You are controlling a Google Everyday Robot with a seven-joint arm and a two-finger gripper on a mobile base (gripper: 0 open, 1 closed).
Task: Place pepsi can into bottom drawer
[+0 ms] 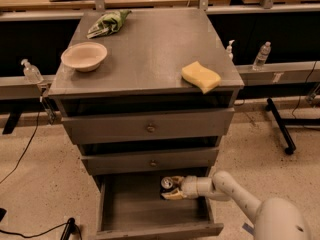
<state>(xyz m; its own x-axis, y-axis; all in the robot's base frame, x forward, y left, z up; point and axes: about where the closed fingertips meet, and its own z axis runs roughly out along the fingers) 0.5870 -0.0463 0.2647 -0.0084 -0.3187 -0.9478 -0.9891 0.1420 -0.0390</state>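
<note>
Next, my gripper lets go of the pepsi can on the middle of the bottom drawer's inside (155, 206).
The bottom drawer (150, 230) of the grey cabinet stands pulled open toward the camera. My gripper (172, 187) reaches in from the right, over the drawer's back right part, just below the middle drawer's front. It is shut on the pepsi can (167, 184), a small dark can with a silver top, held low inside the drawer. Whether the can touches the drawer floor cannot be told. My white arm (235, 194) runs off to the lower right.
On the cabinet top (150, 59) sit a pale bowl (84, 56), a yellow sponge (201, 76) near the right front edge and a green bag (109, 23) at the back. The two upper drawers with knobs (150, 128) are closed. Bottles (262, 55) stand behind.
</note>
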